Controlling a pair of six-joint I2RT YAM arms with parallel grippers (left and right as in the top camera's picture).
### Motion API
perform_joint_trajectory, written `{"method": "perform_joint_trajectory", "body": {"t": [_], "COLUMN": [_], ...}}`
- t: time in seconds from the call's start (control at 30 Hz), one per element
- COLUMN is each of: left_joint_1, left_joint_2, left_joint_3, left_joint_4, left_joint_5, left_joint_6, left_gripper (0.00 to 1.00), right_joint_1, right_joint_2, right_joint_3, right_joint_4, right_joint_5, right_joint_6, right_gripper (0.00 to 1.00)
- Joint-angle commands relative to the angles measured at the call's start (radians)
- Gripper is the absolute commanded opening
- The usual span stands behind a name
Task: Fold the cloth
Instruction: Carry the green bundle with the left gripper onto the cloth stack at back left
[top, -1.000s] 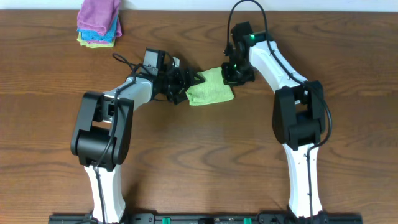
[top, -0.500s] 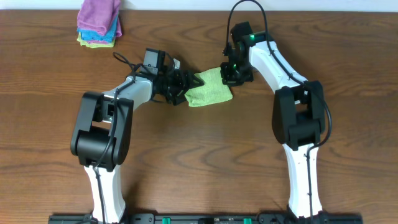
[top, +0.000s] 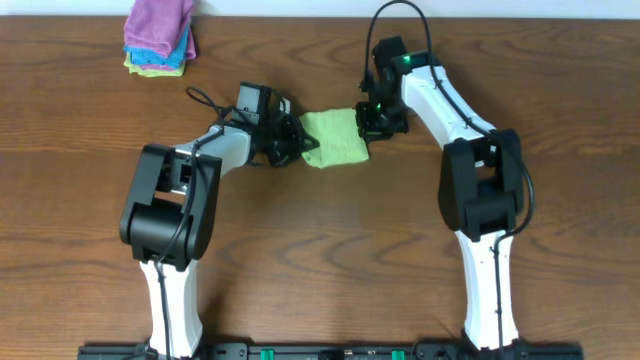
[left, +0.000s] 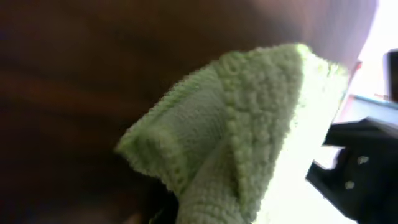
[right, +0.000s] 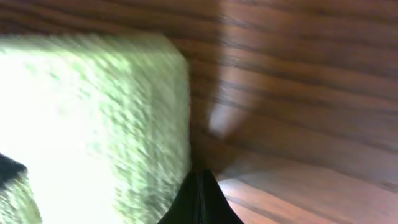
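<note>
Next, I release the lime-green cloth from my left gripper on top of the purple cloth crowning the stack (top: 156, 16).
The lime-green cloth (top: 335, 138) lies partly folded on the wooden table (top: 330, 260), between my two arms. My left gripper (top: 302, 142) is shut on the cloth's left edge. In the left wrist view the cloth (left: 249, 124) rises in a bunched fold from the bottom of the frame. My right gripper (top: 372, 122) is at the cloth's right edge. In the right wrist view its fingertips (right: 200, 190) meet in a point with nothing showing between them, and the cloth (right: 93, 112) lies just to their left.
A stack of folded cloths (top: 160, 38), purple on top with blue beneath, sits at the table's back left. A black cable (top: 200, 97) loops behind my left arm. The right arm's black body (left: 357, 168) shows at the right of the left wrist view.
My left gripper has shut on the cloth's left edge. The cloth now sits narrower and still at the right gripper, which has stayed put.
</note>
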Motion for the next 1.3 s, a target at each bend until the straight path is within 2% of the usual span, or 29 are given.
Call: {"method": "perform_joint_trajectory", "body": {"t": [0.0, 0.13, 0.33, 0.53, 0.67, 0.97, 1.27], "left_joint_1": [0.056, 0.122, 0.21, 0.323, 0.38, 0.416, 0.425], "left_joint_2": [0.023, 0.019, 0.01, 0.009, 0.01, 0.01, 0.01], "left_joint_3": [0.024, 0.128, 0.396, 0.608, 0.615, 0.615, 0.615], "left_joint_4": [0.055, 0.119, 0.119, 0.123, 0.12, 0.119, 0.112], "left_joint_5": [0.031, 0.091, 0.126, -0.035, -0.188, -0.425, -0.612], "left_joint_6": [-0.064, -0.135, -0.205, -0.267, -0.391, -0.46, -0.465], "left_gripper": [0.06, 0.06, 0.06, 0.06, 0.06, 0.06, 0.06], "right_joint_1": [-0.039, -0.076, -0.101, -0.101, -0.101, -0.101, -0.101], "right_joint_2": [0.008, 0.008, 0.008, 0.008, 0.008, 0.008, 0.008], "right_joint_3": [0.004, 0.027, 0.058, 0.065, 0.065, 0.065, 0.065], "right_joint_4": [-0.015, -0.039, -0.049, -0.048, -0.045, -0.019, -0.019], "right_joint_5": [-0.009, -0.013, -0.013, -0.013, -0.016, -0.058, -0.086], "right_joint_6": [0.01, 0.01, 0.01, 0.01, 0.01, -0.009, -0.043], "right_gripper": [0.02, 0.02, 0.02, 0.01, 0.01, 0.01, 0.02]}}
